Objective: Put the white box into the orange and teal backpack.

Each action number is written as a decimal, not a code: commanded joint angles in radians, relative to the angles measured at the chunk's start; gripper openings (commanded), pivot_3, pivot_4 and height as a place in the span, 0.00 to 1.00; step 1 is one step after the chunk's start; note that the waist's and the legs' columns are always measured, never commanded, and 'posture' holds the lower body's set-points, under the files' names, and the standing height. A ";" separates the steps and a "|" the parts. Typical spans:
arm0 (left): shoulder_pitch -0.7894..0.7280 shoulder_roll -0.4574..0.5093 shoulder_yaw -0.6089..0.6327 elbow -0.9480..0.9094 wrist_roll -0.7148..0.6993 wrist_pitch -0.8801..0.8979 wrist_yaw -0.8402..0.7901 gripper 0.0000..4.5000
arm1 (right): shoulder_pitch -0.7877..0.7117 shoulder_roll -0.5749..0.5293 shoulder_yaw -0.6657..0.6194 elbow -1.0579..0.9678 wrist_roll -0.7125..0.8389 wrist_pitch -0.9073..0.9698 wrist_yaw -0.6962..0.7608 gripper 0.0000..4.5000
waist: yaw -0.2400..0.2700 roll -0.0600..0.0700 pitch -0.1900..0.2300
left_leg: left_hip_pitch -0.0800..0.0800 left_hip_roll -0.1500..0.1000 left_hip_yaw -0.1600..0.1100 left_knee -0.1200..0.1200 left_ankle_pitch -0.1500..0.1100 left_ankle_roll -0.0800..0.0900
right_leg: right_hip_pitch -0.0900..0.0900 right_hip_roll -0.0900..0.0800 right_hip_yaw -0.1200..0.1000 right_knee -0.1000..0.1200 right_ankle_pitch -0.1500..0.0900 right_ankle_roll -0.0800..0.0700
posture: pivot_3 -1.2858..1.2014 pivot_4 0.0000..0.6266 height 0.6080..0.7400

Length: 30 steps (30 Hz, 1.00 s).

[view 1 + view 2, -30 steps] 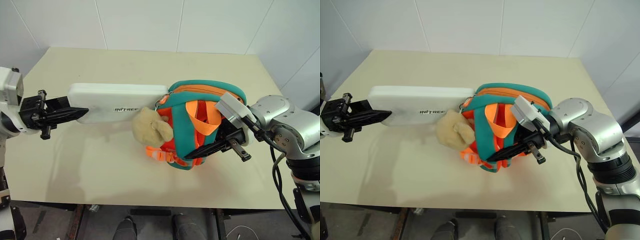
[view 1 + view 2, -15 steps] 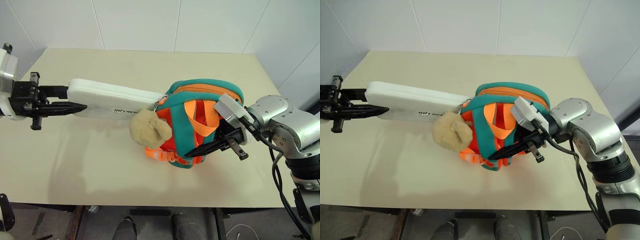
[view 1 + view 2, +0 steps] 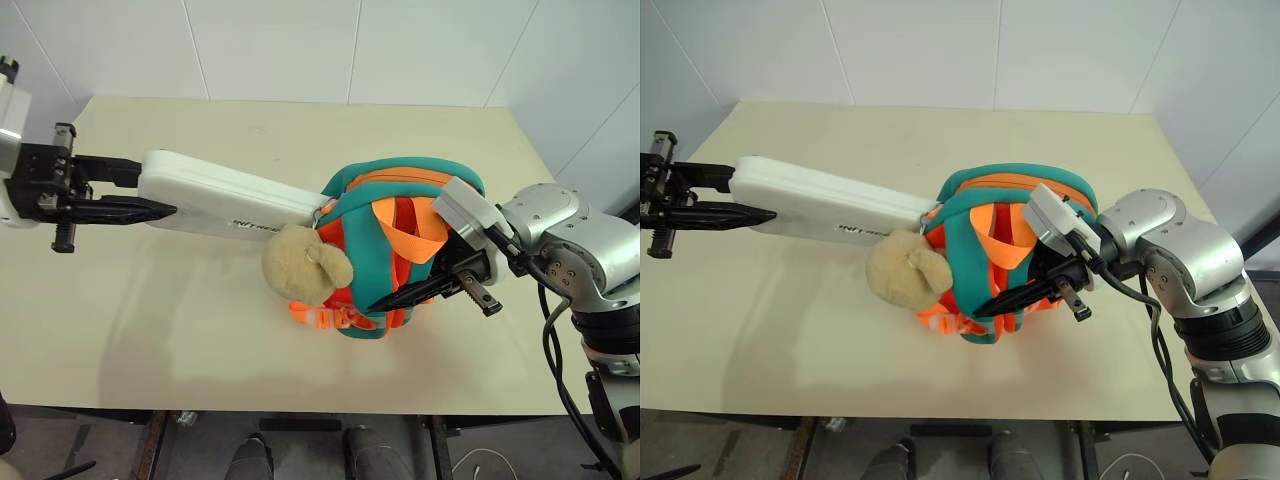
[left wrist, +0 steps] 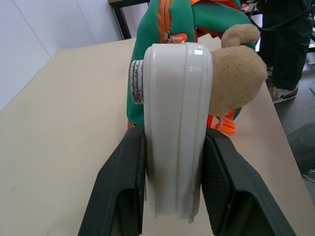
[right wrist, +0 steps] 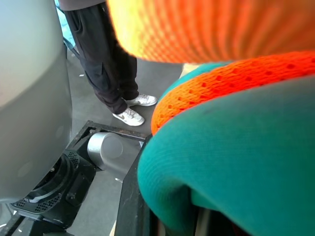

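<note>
Next, my left gripper releases the white box, which hangs over the table now, inside the backpack's pocket [image 3: 364, 192] [image 4: 173, 35], under the orange zipper and above the tan plush head.
The white box [image 3: 225, 190] hangs over the table, sloping down to the right, with its far end at the side opening of the orange and teal backpack [image 3: 400, 195]. My left gripper [image 3: 155, 188] is shut on the box's outer end. In the left wrist view both black fingers [image 4: 125, 182] press the box [image 4: 174, 113] on its broad faces. A tan plush head [image 3: 300, 265] hangs off the backpack just below the box. My right gripper [image 3: 388, 300] is shut on the backpack's teal strap, holding the bag upright; one black fingertip shows on the outside of the fabric [image 5: 231, 162].
The beige table [image 3: 180, 330] is bare in front of and left of the backpack, with its front edge close below. White walls stand behind it. A person's legs [image 5: 106, 73] show past the table in the right wrist view.
My left gripper has lifted the box's outer end and rolled it, so the box now slants down toward the backpack's opening. The right gripper and backpack have stayed put.
</note>
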 commanded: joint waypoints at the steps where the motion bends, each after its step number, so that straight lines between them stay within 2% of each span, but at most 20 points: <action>1: -0.013 -0.002 -0.056 -0.048 0.051 -0.062 -0.024 0.27 | -0.029 0.006 -0.001 -0.006 -0.008 -0.024 0.056 0.00 | -0.001 0.000 0.000 | 0.000 0.000 0.000 0.000 0.000 0.000 | 0.000 0.000 0.000 0.000 0.000 0.000 | 0.52 0.24 1.00; 11: -0.121 -0.110 -0.203 0.038 0.253 -0.201 0.102 0.26 | -0.031 0.023 0.009 -0.007 -0.020 -0.029 0.045 0.00 | 0.001 0.000 0.000 | 0.000 0.000 0.000 0.002 0.000 0.000 | 0.000 0.001 0.000 0.002 0.000 0.000 | 0.52 0.24 1.00; 17: -0.148 -0.224 -0.269 0.033 0.308 -0.121 0.243 0.26 | -0.026 0.037 0.012 -0.015 -0.018 -0.025 0.037 0.00 | 0.002 0.000 0.000 | 0.000 0.000 -0.001 0.006 0.000 0.000 | 0.002 0.001 0.000 0.004 0.000 0.000 | 0.52 0.24 1.00; 21: -0.174 -0.367 -0.315 0.012 0.299 -0.018 0.348 0.26 | -0.028 0.049 0.016 -0.012 -0.023 -0.025 0.035 0.00 | 0.006 0.001 0.000 | 0.001 0.000 -0.001 0.011 -0.001 0.001 | 0.006 0.001 0.000 0.004 0.001 0.002 | 0.52 0.24 1.00; 25: -0.204 -0.491 -0.333 0.051 0.316 -0.017 0.415 0.26 | -0.028 0.055 0.017 -0.011 -0.024 -0.025 0.034 0.00 | 0.009 0.001 0.000 | 0.001 0.000 -0.003 0.015 -0.001 0.002 | 0.010 0.002 0.000 0.002 0.003 0.005 | 0.52 0.24 1.00; 30: -0.228 -0.560 -0.341 0.076 0.329 0.028 0.459 0.26 | -0.026 0.062 0.017 -0.014 -0.027 -0.025 0.027 0.00 | 0.003 0.001 0.000 | 0.001 0.000 -0.003 0.015 -0.001 0.002 | 0.010 0.002 0.000 0.002 0.004 0.005 | 0.52 0.24 1.00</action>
